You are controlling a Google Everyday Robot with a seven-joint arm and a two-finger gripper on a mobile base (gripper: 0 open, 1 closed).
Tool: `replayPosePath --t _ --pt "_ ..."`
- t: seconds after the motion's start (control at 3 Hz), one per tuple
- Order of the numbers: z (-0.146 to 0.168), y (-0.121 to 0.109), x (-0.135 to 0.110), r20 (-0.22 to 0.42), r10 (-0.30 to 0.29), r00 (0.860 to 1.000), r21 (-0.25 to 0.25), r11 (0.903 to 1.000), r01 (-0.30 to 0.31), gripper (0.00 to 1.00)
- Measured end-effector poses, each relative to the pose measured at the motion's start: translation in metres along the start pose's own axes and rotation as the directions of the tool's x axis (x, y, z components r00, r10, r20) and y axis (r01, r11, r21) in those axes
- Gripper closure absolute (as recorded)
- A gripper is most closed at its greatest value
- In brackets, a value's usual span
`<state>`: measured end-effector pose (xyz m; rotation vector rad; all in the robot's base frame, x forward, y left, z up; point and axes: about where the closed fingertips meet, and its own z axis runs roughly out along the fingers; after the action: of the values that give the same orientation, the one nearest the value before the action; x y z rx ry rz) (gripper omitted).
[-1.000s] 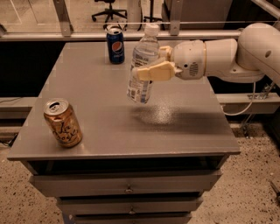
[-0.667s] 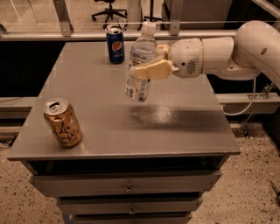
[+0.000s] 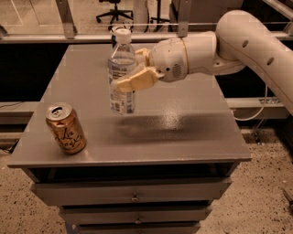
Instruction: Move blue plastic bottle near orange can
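The robot's gripper will release the plastic bottle on the grey table top [image 3: 93,138], close against the inner side of the orange can.
The plastic bottle [image 3: 122,73] is clear and ribbed with a white cap and a printed label. It hangs upright a little above the grey table top [image 3: 183,123], near the middle. My gripper [image 3: 132,69] reaches in from the right and is shut on the bottle's middle. The orange can [image 3: 66,128] stands upright at the table's front left corner, to the lower left of the bottle and apart from it.
A dark blue can [image 3: 113,36] at the table's back edge is mostly hidden behind the bottle. My white arm [image 3: 247,41] spans the back right. Drawers [image 3: 132,194] sit below the table front. An office chair [image 3: 114,9] stands on the floor behind.
My gripper has carried the bottle to the left and toward the front, closer to the orange can. The can has not moved.
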<state>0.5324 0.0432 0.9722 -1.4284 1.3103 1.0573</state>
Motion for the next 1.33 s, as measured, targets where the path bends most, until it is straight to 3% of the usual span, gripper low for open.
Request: replayPosePath --t 0.33,1.33 --pt "0.023 0.015 -0.003 -0.001 -0.018 1.000 -0.061 0.9980 0.018 1.00" --pt "0.076 0.036 0.012 0.021 -0.076 0.997 -0.137 0.9875 0.078 0.97"
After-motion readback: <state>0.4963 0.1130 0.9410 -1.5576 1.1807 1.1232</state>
